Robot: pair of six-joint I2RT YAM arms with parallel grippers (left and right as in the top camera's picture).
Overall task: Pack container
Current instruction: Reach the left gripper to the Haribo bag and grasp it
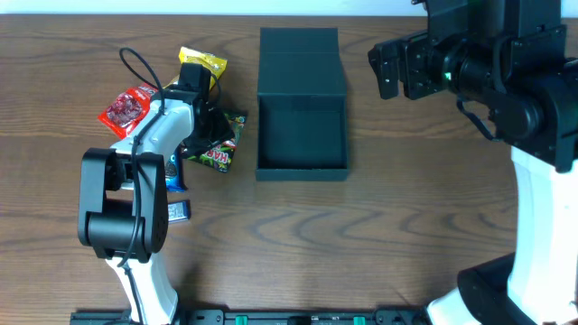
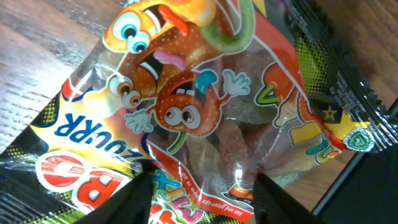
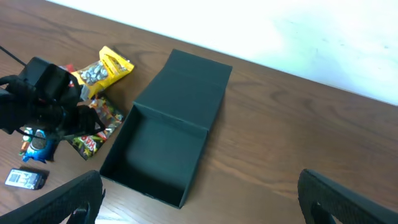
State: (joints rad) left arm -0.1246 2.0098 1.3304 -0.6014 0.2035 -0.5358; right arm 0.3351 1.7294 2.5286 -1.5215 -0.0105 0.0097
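Note:
The fingers of my left gripper are on both sides of the gummy candy packet's flat middle, so I need to open them, move over and pinch the film point(image 2: 273, 65) near its black sealed edge.
The container point(image 1: 302, 135) is a dark, shallow box at mid-table. It stands open with nothing inside, and its lid point(image 1: 300, 59) lies flat behind it. It also shows in the right wrist view point(image 3: 155, 155). My left gripper point(image 2: 202, 199) is open, low over a gummy candy packet point(image 2: 205, 112), with one finger on each side of the packet's end. In the overhead view this packet point(image 1: 221, 149) lies left of the container under the left gripper point(image 1: 206, 126). My right gripper point(image 1: 388, 68) is open and empty, high above the table to the right of the container, and its fingers frame the right wrist view point(image 3: 202, 199).
Left of the container lie a yellow packet point(image 1: 203, 65), a red packet point(image 1: 126, 106), a blue packet point(image 1: 176, 171) and a small dark packet point(image 1: 179, 210). A black cable point(image 1: 135, 63) loops beside the left arm. The right arm's raised forearm and gripper are at the right edge.

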